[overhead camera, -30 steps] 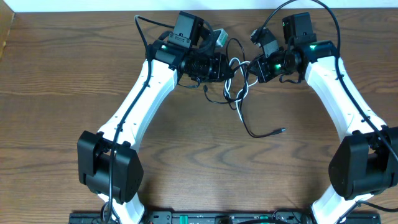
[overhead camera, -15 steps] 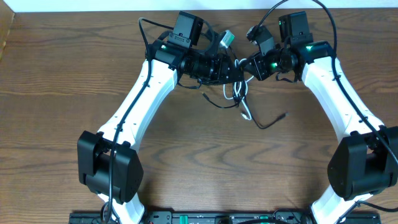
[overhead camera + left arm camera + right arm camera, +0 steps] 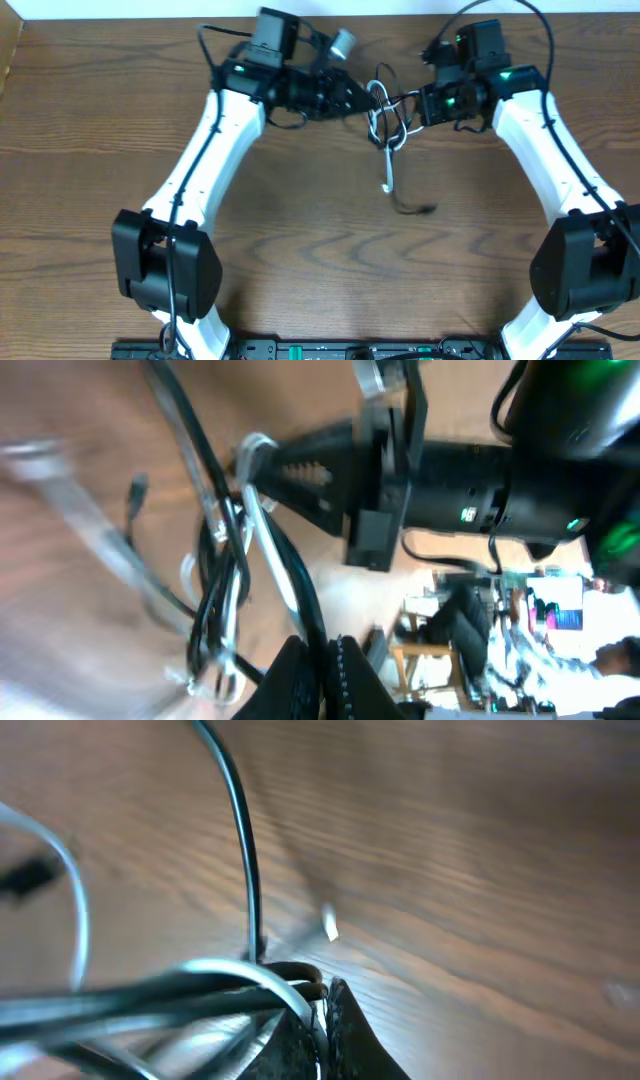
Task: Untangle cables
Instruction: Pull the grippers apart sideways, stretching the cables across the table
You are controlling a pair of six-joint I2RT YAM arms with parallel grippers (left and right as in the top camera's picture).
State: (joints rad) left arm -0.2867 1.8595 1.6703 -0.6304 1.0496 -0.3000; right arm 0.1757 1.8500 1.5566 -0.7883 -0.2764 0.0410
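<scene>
Next, my left gripper will release the black and white cables that it holds, setting them free in a loose tangle on the table [image 3: 302,187] beneath it.
The black and white cables form one tangle [image 3: 380,112] held above the table between my two grippers. My left gripper [image 3: 355,97] is shut on the black cable [image 3: 300,595], which runs into its jaws [image 3: 325,670]. My right gripper [image 3: 412,105] is shut on the white cable [image 3: 255,970] together with black strands at its jaws [image 3: 322,1020]. The white cable's end [image 3: 388,170] hangs down from the tangle. The black cable's tail [image 3: 412,208] rests on the table below. In the left wrist view the right gripper [image 3: 290,470] pinches the looped strands [image 3: 225,560].
The wooden table [image 3: 300,260] spreads in front of the arms. Thicker black robot cables [image 3: 540,40] arc over the right arm near the table's back edge. A black strand [image 3: 245,850] runs up across the right wrist view.
The left gripper moved up and the right gripper right, with the tangle still hanging loosely between them. The hanging ends were drawn left across the table.
</scene>
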